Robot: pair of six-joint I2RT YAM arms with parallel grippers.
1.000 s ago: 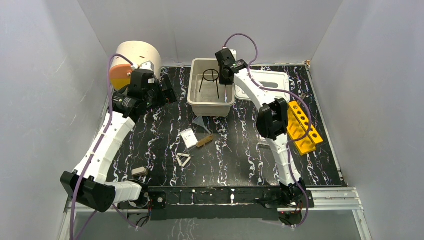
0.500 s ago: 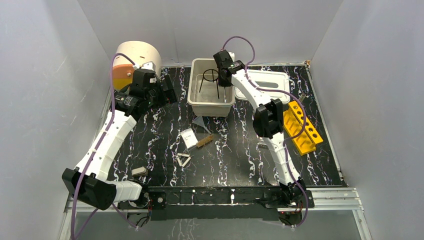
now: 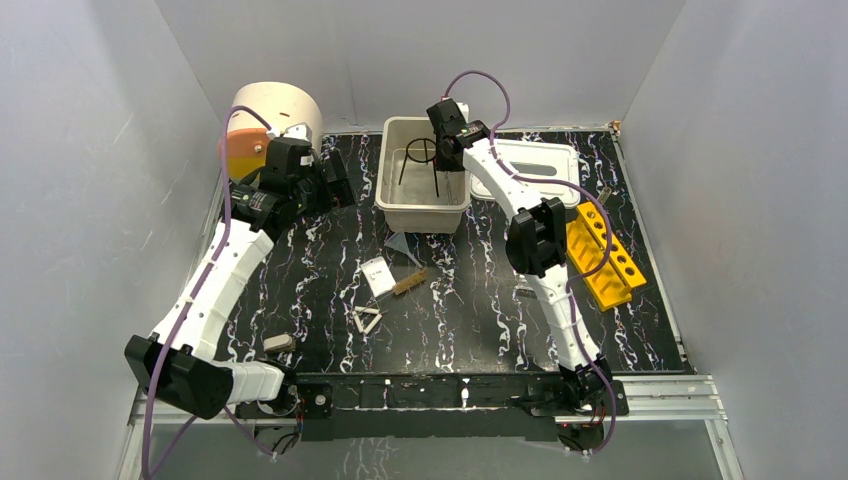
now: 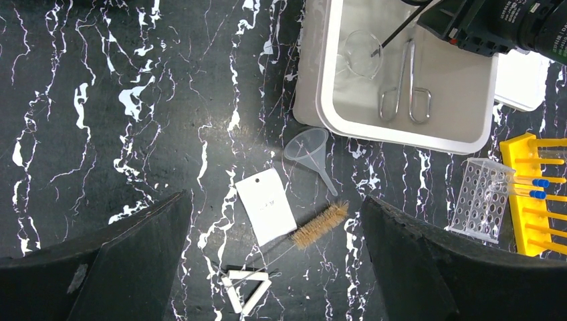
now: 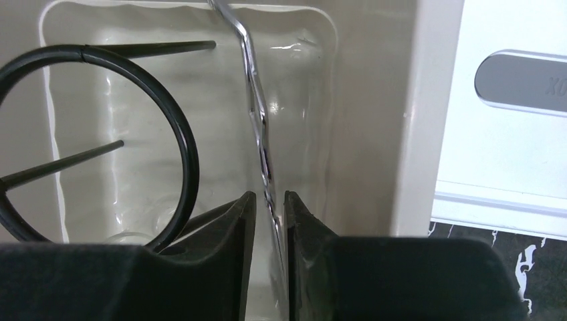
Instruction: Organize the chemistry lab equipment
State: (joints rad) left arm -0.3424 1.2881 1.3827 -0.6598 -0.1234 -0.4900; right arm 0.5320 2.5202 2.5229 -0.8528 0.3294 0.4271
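My left gripper is to go next to the bristle brush's wire handle [image 3: 389,296] [image 4: 285,251] and close there, just behind the bristles beside the white packet.
My right gripper [image 3: 449,160] [image 5: 269,197] reaches into the beige bin [image 3: 392,205] and is opening around chrome metal tongs [image 5: 257,114], whose looped ends rest in the bin [image 4: 401,90]. A black tripod ring [image 3: 422,152] [image 5: 180,134] stands beside them. My left gripper [image 3: 335,182] [image 4: 274,195] is open and empty, high above the table. Below it lie a clear funnel [image 4: 311,150], a white packet [image 4: 266,205], a bristle brush [image 4: 321,225] and a white triangle frame [image 4: 244,291]. A clear holed rack [image 4: 483,199] sits next to the yellow tube rack [image 3: 603,255].
A beige-and-orange drum [image 3: 270,120] stands at the back left behind my left arm. A white lid [image 3: 545,165] lies right of the bin. A small grey item [image 3: 278,343] lies near the front left edge. Grey walls close in three sides.
My right gripper has shifted a little left over the bin, now releasing the tongs. The left arm has barely moved.
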